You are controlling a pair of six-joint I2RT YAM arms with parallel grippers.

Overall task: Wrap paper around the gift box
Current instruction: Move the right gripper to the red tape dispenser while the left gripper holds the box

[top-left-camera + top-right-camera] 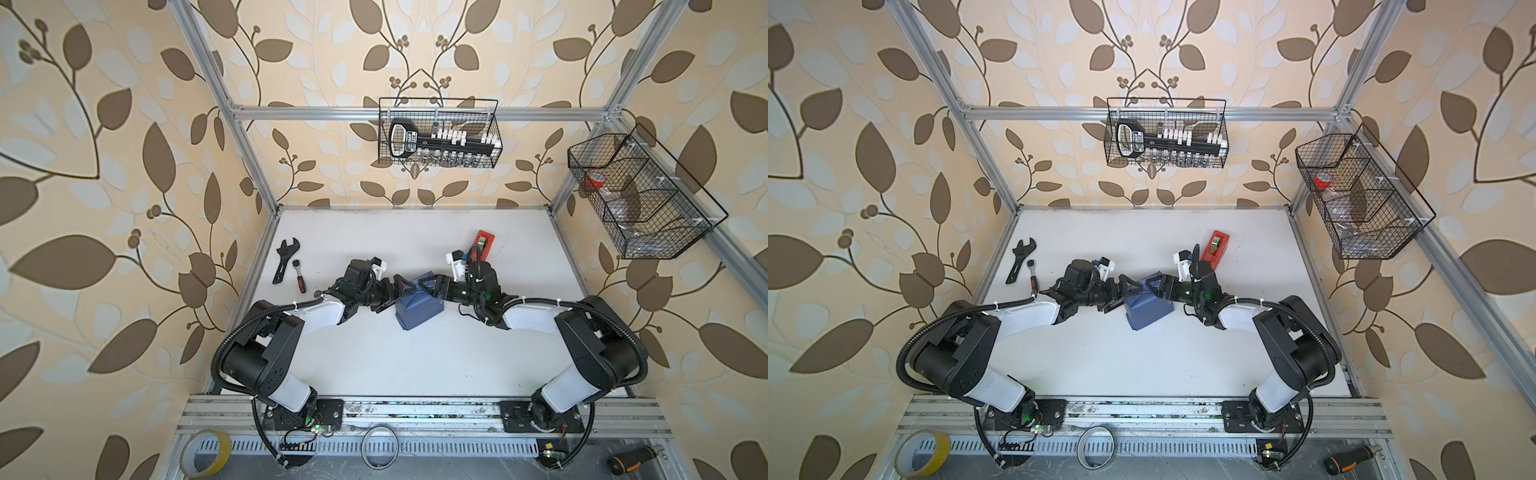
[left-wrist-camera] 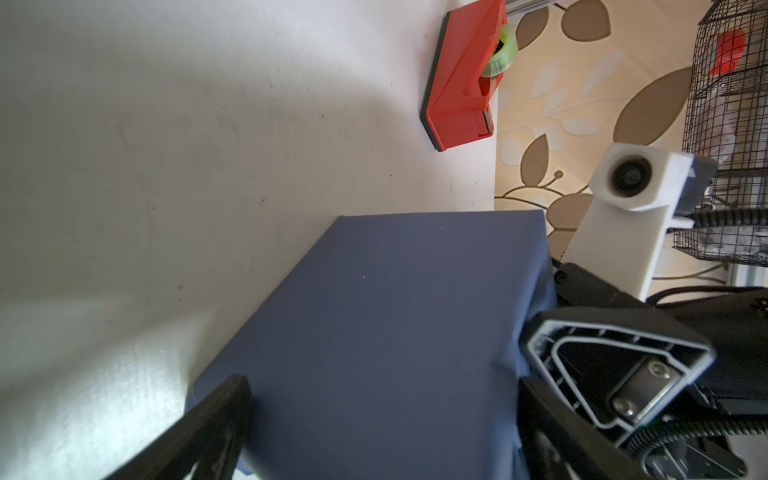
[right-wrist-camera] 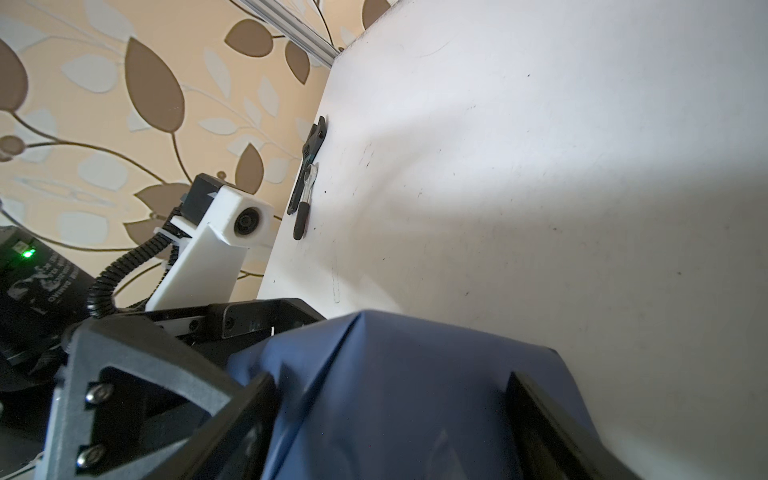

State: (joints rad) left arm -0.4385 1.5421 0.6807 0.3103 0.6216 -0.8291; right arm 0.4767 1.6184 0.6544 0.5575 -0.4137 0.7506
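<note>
The tape's loose end [image 1: 480,251] on the red tape dispenser, just on the near side of the roll, is next for my right gripper to go to and close on.
The gift box is hidden inside the paper [image 1: 417,309] [image 1: 1148,309], which is folded round it into a slate-blue package at mid-table. The left gripper [image 1: 398,295] [image 1: 1122,296] reaches in from the left at the package's far end. In the left wrist view its jaws [image 2: 382,390] stand wide, one finger at each edge of the paper [image 2: 395,332]. The right gripper [image 1: 430,289] [image 1: 1158,286] meets it from the right. In the right wrist view its jaws [image 3: 390,386] clasp creased paper [image 3: 415,395] on both sides.
A red tape dispenser [image 1: 484,245] [image 2: 465,83] lies just behind the right wrist. A black wrench [image 1: 284,259] and a ratchet [image 1: 299,276] lie at the table's left edge. Wire baskets hang on the back frame [image 1: 440,133] and the right frame [image 1: 640,195].
</note>
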